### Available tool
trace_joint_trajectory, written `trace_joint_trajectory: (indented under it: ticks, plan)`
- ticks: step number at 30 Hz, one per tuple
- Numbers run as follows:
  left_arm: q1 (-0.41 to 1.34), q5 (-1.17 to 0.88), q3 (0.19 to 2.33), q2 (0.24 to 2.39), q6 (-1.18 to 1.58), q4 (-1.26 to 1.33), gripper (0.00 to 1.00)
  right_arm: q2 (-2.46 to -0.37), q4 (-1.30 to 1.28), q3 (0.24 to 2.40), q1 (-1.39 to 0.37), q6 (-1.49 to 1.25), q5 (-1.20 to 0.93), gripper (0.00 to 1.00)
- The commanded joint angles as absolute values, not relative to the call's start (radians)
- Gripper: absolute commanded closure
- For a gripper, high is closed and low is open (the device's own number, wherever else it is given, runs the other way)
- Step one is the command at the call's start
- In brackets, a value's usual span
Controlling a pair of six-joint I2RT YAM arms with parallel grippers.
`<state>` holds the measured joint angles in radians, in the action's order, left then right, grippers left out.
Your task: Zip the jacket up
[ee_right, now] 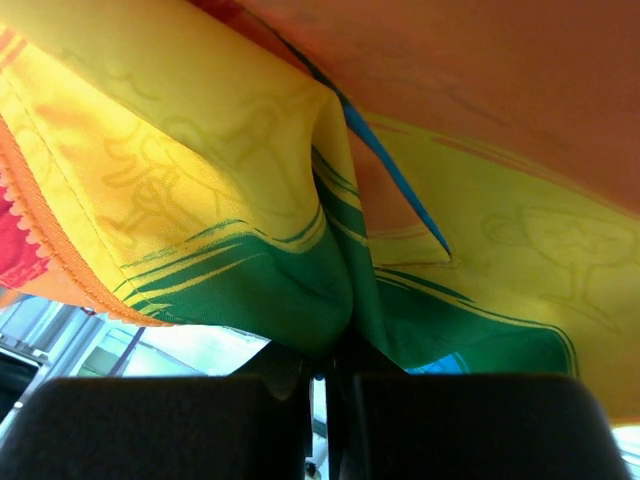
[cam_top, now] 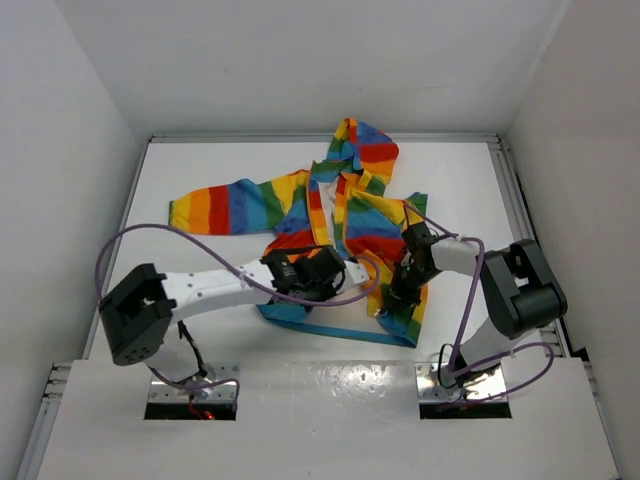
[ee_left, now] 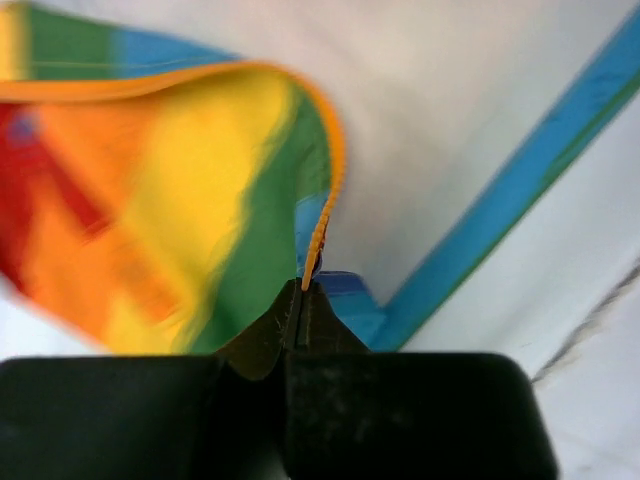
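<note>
The left gripper pinches only the thin end of the orange zipper edge, so it should open and take the panel's blue bottom corner [ee_left: 308,225] deeper from outside.
The rainbow-striped jacket [cam_top: 350,215] lies at the table's middle, hood toward the far side, front partly open, pale lining showing. My left gripper [cam_top: 338,272] is at the lower left front panel; in the left wrist view its jaws [ee_left: 302,288] are shut on the bottom end of the orange zipper edge [ee_left: 322,225], lifting the panel. My right gripper [cam_top: 404,288] is at the lower right front panel; in the right wrist view its jaws [ee_right: 335,350] are shut on a bunched green fold of the jacket [ee_right: 300,290]. The zipper slider is not visible.
The jacket's left sleeve [cam_top: 215,207] stretches out to the left. The blue hem [cam_top: 330,325] lies near the front. Purple cables [cam_top: 130,240] loop off both arms. The white table [cam_top: 200,165] is boxed by raised walls and a metal rail [cam_top: 515,190] on the right.
</note>
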<state>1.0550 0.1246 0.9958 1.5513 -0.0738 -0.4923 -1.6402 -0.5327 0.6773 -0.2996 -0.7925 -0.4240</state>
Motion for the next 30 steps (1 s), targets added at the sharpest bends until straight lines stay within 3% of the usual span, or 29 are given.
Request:
trace_joint_trajectory:
  ticks: [1, 9, 11, 15, 18, 23, 26, 30]
  plan:
    - [1.016, 0.216, 0.991, 1.431, -0.187, -0.557, 1.00, -1.595, -0.545, 0.667, -0.285, -0.775, -0.391, 1.00]
    - [0.994, 0.445, 0.908, 1.192, -0.478, -0.597, 1.00, -1.565, -0.561, 0.699, -0.279, -0.713, -0.390, 1.00]
    - [0.985, 0.585, 0.872, 1.093, -0.558, -0.568, 1.00, -1.549, -0.564, 0.707, -0.281, -0.693, -0.382, 1.00]
    - [0.965, 0.797, 0.686, 0.867, -0.931, -0.433, 1.00, -1.529, -0.597, 0.719, -0.236, -0.658, -0.382, 1.00]
    - [0.992, 0.772, 0.542, 0.589, -1.115, -0.451, 1.00, -1.516, -0.612, 0.716, -0.169, -0.632, -0.388, 1.00]
    - [1.005, 0.584, 0.424, 0.257, -1.404, -0.795, 1.00, -1.506, -0.646, 0.744, -0.100, -0.603, -0.400, 1.00]
    - [1.005, 0.552, 0.304, 0.155, -1.547, -0.807, 1.00, -1.490, -0.647, 0.753, -0.097, -0.597, -0.405, 1.00]
    - [1.005, 0.499, 0.187, 0.156, -1.584, -0.601, 1.00, -1.471, -0.649, 0.749, -0.094, -0.592, -0.411, 1.00]
